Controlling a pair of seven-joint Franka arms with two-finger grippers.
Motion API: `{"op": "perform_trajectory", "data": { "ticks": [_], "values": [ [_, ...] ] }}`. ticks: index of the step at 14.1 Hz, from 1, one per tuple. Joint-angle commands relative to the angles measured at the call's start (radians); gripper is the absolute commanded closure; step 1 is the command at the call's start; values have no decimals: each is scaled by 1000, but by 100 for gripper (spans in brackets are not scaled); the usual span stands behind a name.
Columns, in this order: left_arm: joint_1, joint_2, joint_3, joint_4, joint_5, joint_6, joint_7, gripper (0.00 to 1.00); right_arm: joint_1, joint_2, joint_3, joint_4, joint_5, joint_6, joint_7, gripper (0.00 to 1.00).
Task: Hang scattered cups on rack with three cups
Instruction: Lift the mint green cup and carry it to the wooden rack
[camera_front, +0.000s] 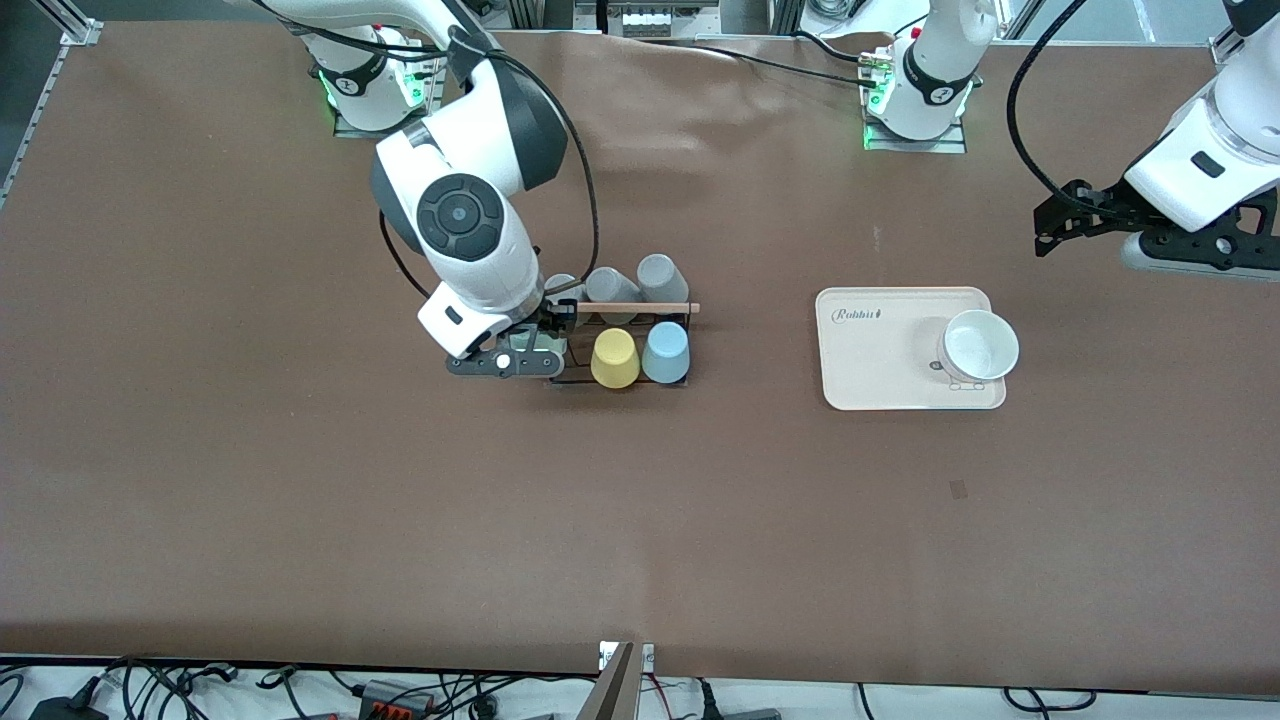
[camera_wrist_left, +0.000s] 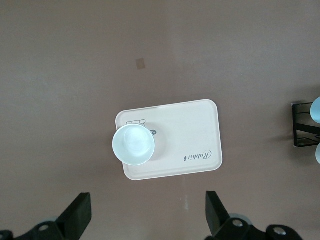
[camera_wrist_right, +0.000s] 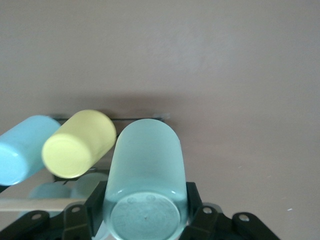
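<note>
My right gripper will set the mint green cup, now held at the rack's end, on the rack's end peg (camera_front: 565, 371) (camera_wrist_right: 135, 143) and let go of it there, beside the yellow cup.
The black wire rack (camera_front: 573, 382) with its wooden rod (camera_front: 640, 307) stands near the middle of the table. The light blue cup (camera_front: 666, 352) hangs on a peg on the side nearer the front camera, beside a yellow cup (camera_front: 614, 357). My right gripper (camera_front: 508, 360) is shut on the pale mint green cup (camera_front: 533, 352) at the rack's end, next to the yellow cup. In the right wrist view the mint cup (camera_wrist_right: 145, 165) sits between my fingers (camera_wrist_right: 95, 200), with the yellow cup (camera_wrist_right: 77, 145) and the blue cup (camera_wrist_right: 22, 150) beside it. My left gripper (camera_wrist_left: 147, 220) is open and empty, waiting above the table.
Three grey cups (camera_front: 636, 280) hang on the rack's side farther from the front camera. A cream tray (camera_front: 870, 350) with a white bowl (camera_front: 980, 343) on it lies toward the left arm's end; both show in the left wrist view, the tray (camera_wrist_left: 190, 135) and the bowl (camera_wrist_left: 133, 145).
</note>
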Motion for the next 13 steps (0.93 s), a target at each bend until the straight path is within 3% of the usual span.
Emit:
{"op": "perform_trajectory", "data": {
  "ticks": [1,13],
  "values": [
    [2,-12,1,-2,-9,-11,0,0,-2,21,-2,35,61,-9,13,77],
    [-1,-12,1,0,-7,-9,-2,0,1,96,-4,36,53,19,16,76]
  ]
}}
